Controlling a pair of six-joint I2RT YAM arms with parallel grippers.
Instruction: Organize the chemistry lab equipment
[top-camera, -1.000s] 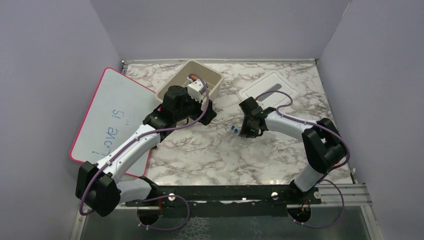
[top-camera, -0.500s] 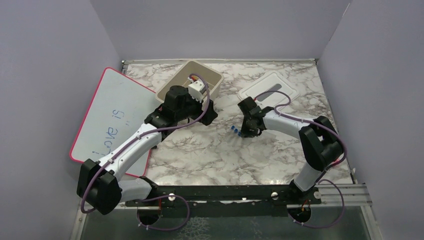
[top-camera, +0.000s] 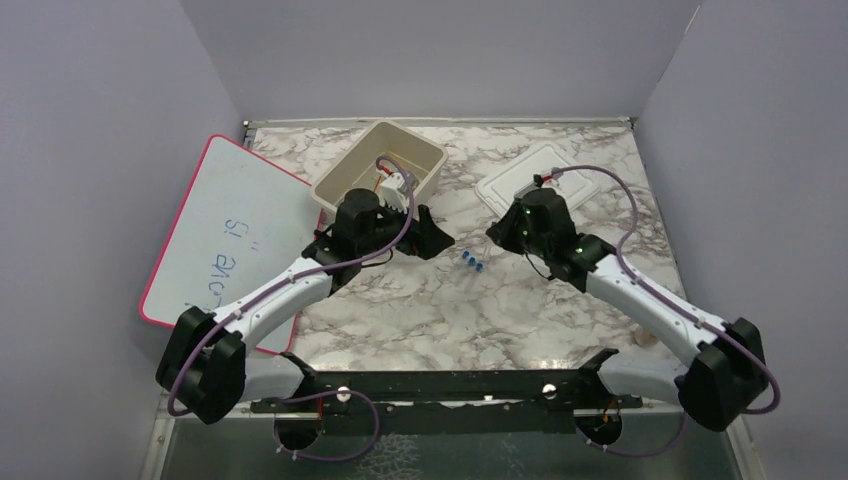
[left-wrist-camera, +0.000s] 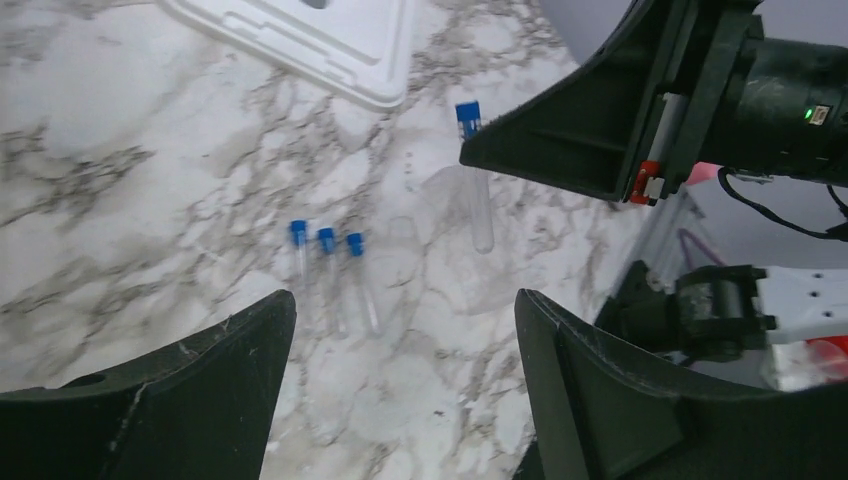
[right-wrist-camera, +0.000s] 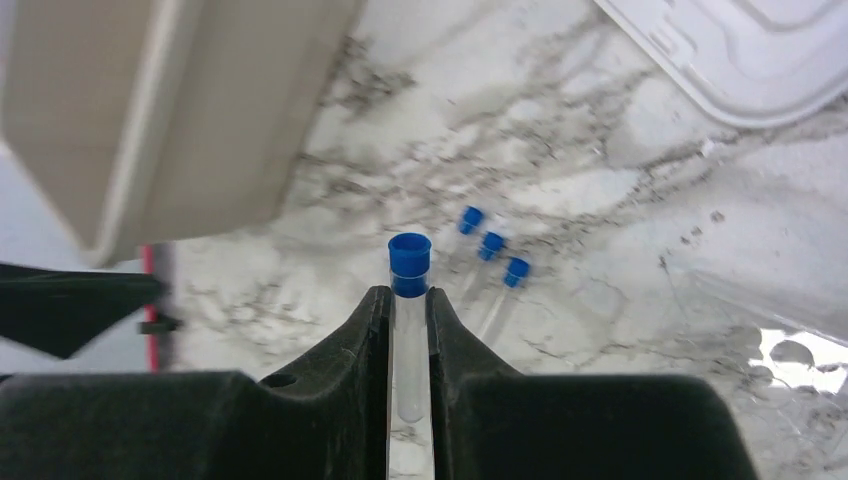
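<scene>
The body of the raised tube lies across the fingers of my right gripper, so I should hand it to my left gripper, then take the tube by its blue cap (right-wrist-camera: 409, 264).
Three clear tubes with blue caps (right-wrist-camera: 491, 243) lie side by side on the marble table (top-camera: 420, 310); the left wrist view shows them too (left-wrist-camera: 326, 240), and from above they show as blue dots (top-camera: 470, 262). My right gripper (right-wrist-camera: 409, 295) is shut on a fourth clear blue-capped tube (right-wrist-camera: 409, 350), held above the table, cap pointing forward. That held tube (left-wrist-camera: 480, 200) also shows in the left wrist view beside the right gripper's black finger. My left gripper (left-wrist-camera: 402, 297) is open and empty, hovering just left of the three tubes (top-camera: 438, 240). A clear tube rack is also visible on the table, to the right of the three tubes.
A beige tub (top-camera: 380, 165) stands at the back left, partly hidden by the left wrist. Its white lid (top-camera: 540, 180) lies at the back right. A pink-rimmed whiteboard (top-camera: 225, 230) lies on the left under the left arm.
The right gripper closed on one tube and lifted it off the table while its arm swung out to the right. The left gripper moved right, from the tub toward the tubes.
</scene>
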